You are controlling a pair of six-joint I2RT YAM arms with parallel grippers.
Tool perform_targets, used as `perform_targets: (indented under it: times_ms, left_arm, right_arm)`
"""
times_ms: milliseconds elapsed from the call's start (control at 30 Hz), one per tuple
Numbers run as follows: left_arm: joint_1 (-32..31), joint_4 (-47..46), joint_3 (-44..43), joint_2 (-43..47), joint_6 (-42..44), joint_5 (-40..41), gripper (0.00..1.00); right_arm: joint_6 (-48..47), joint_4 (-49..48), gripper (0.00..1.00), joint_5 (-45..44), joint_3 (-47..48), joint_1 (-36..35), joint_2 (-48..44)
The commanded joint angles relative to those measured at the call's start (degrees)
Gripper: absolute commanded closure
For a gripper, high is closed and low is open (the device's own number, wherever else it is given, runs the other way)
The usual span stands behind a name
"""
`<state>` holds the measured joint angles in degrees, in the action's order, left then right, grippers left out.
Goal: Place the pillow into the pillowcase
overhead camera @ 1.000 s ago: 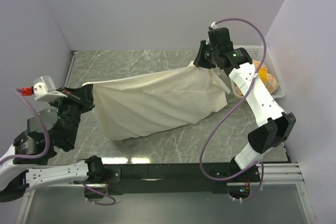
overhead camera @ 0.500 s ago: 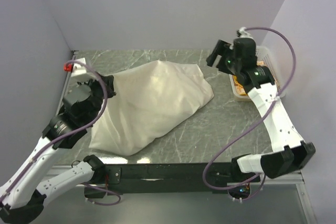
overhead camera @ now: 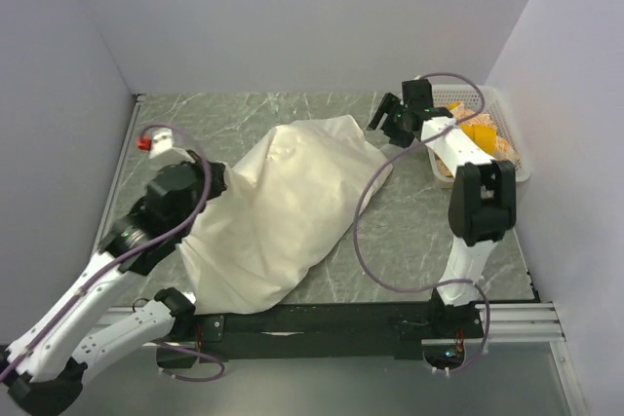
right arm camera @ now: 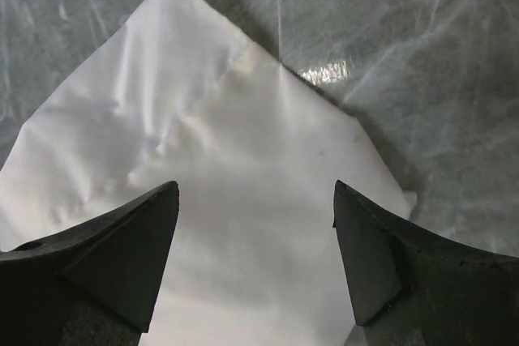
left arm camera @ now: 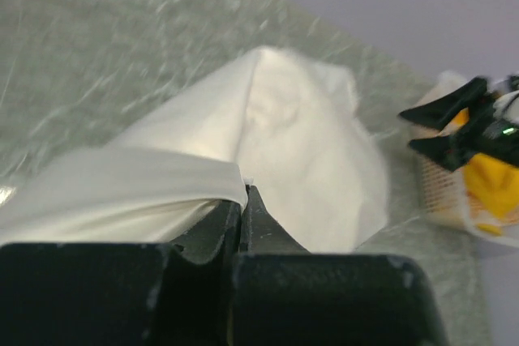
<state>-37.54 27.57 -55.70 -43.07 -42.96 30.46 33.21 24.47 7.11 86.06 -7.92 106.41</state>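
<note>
The right gripper I have will move to close on the far corner [overhead camera: 357, 129] [right arm camera: 223, 115] of the cream pillowcase, on the side toward the white mesh basket.
The cream pillowcase [overhead camera: 283, 207] lies loose and empty on the marble table, slanting from the near left to the far right. No pillow shows on its own; it is hidden. My left gripper [overhead camera: 209, 182] is at the pillowcase's left edge, shut on a fold of the pillowcase [left arm camera: 146, 180], with the fingertips [left arm camera: 253, 197] pressed together. My right gripper [overhead camera: 386, 121] hangs open just above the pillowcase's far right corner [right arm camera: 235, 119], nothing between its fingers [right arm camera: 138, 232].
A white mesh basket [overhead camera: 511, 148] with orange-yellow cloth [overhead camera: 480, 133] stands at the far right, beside the right arm. Pale walls close in the table on the left, back and right. The black base rail [overhead camera: 322, 319] runs along the near edge.
My right gripper let go of the pillowcase corner and opened. The pillowcase, stretched in the air a second ago, dropped and now lies slack on the table. My left arm shifted, still gripping.
</note>
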Motion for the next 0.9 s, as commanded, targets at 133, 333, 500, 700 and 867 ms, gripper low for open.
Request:
perform_targets:
  times_ms: [133, 333, 500, 700, 867]
  left_arm:
    - [7.11, -0.32, 9.99, -2.11, -13.02, -3.47, 0.99]
    - [13.62, -3.40, 13.42, -1.14, -11.97, -10.14, 0.99]
    - [17.14, -4.10, 12.99, -2.19, -10.31, -12.53, 0.99]
    - [23.20, -6.30, 10.80, -5.62, -8.90, -15.34, 0.99]
    - [28.04, -7.71, 4.48, -9.92, -6.79, -17.18, 0.99]
  right_arm:
    - [1.33, -7.59, 0.15, 3.61, 14.65, -1.30, 15.66]
    - [3.88, -10.23, 0.15, 6.42, 19.49, -1.66, 23.66]
    - [4.32, -9.17, 0.17, 7.20, 21.26, -2.88, 27.00]
    - [4.14, -9.52, 0.27, 10.81, 20.56, -4.47, 26.49]
    - [2.57, -6.65, 0.72, 13.45, 20.98, -4.29, 21.48]
